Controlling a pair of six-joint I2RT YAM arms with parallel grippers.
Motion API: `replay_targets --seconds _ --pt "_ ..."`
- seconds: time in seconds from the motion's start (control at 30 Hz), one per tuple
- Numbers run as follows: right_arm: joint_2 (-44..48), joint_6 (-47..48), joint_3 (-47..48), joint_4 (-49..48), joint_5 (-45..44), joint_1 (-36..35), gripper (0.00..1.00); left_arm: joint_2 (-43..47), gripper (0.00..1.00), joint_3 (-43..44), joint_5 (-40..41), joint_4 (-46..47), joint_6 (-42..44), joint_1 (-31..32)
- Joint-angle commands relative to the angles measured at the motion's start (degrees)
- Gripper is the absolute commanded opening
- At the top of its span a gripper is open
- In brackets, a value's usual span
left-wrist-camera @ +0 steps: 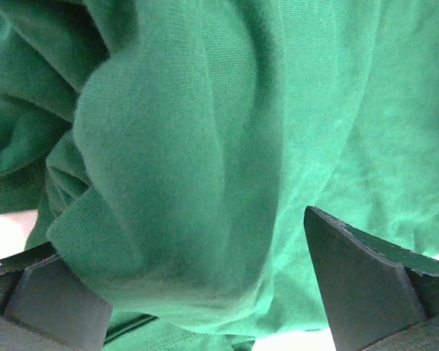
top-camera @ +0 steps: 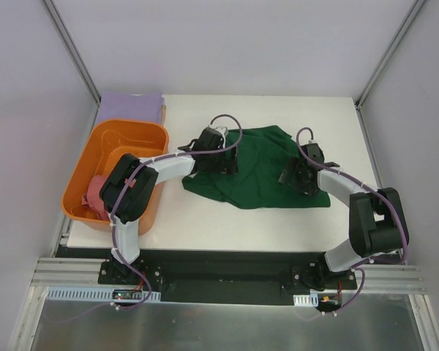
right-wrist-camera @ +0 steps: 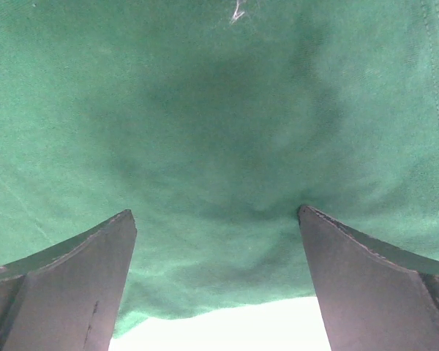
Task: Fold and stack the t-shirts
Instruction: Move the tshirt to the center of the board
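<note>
The dark green t-shirt's turn is next; my left gripper needs to grab its near-side corner (top-camera: 190,183) closest to the orange basket.
The dark green t-shirt (top-camera: 260,179) lies spread and rumpled on the white table (top-camera: 205,216). My left gripper (top-camera: 216,159) is over its left part, with the jaws wide open. In the left wrist view (left-wrist-camera: 205,292) a thick bunched fold of green cloth (left-wrist-camera: 175,183) sits between the fingers. My right gripper (top-camera: 296,178) is low over the shirt's right part, near its front edge, with the jaws wide open. In the right wrist view (right-wrist-camera: 216,278) flat green cloth (right-wrist-camera: 219,131) lies between and beyond the fingers. The pinkish-red t-shirt (top-camera: 96,191) is crumpled in the orange basket. The lavender t-shirt (top-camera: 132,106) lies folded at the back left.
The orange plastic basket (top-camera: 124,135) stands at the table's left edge, close beside my left arm. Grey walls and metal frame posts enclose the table on the left, right and back. Bare white table shows in front of the green shirt.
</note>
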State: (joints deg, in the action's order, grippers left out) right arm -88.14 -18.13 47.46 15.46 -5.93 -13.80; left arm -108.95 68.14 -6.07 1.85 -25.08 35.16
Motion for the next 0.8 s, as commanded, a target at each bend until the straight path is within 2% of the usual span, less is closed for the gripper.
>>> replay_targets --seconds 0.0,0.1,0.23,0.4,0.57,0.77 --pt "0.9 3.8 -0.8 2.0 2.4 4.1 0.96 -1.2 0.99 8.4 -4.3 -3.9 3.4 -0.4" --pt "4.0 7.0 0.1 4.6 -2.2 5.8 0.96 3.5 0.99 5.3 -5.9 -3.9 3.2 -0.2" --pt "9.0 9.7 -0.4 6.9 -4.6 7.6 0.96 14.7 0.99 -4.6 -3.0 -4.3 2.7 0.4" --pt "14.7 10.2 -3.3 6.4 -10.0 7.7 0.96 25.0 0.99 -15.9 5.7 -7.5 -2.7 0.5" --pt "16.1 10.6 -4.7 6.1 -10.2 7.7 0.96 23.2 0.98 -16.6 14.0 -9.1 -6.6 0.4" --pt "17.5 11.1 -5.9 4.6 -9.1 7.7 0.96 15.0 0.85 -13.2 17.7 -9.3 -13.7 -1.7"
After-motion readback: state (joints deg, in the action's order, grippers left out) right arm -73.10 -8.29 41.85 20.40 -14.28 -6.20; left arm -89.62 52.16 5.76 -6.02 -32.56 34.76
